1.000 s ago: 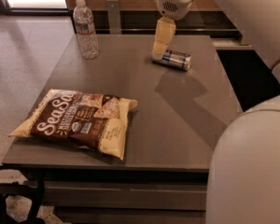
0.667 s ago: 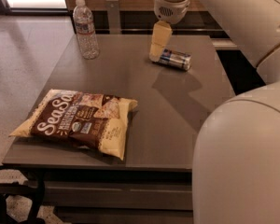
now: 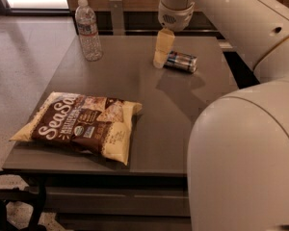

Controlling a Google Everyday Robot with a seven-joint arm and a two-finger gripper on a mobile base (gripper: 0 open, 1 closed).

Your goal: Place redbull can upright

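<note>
The gripper should next take hold of the redbull can near its end (image 3: 170, 58) that faces the water bottle.
The redbull can (image 3: 181, 61) lies on its side at the far right of the grey table (image 3: 149, 109), its blue and silver panels showing. My gripper (image 3: 160, 55) hangs from the white arm just left of the can, its pale yellow fingers (image 3: 163, 46) pointing down, tips close to the table and next to the can's left end. The can is not held.
A clear plastic water bottle (image 3: 88, 30) stands upright at the table's far left. A brown and cream SeaSalt chip bag (image 3: 82, 124) lies at the near left. My large white arm body (image 3: 245, 143) fills the right side. Floor lies to the left.
The arm has swung further into view on the right. The gripper has shifted slightly left and stays beside the can. The can has not moved.
</note>
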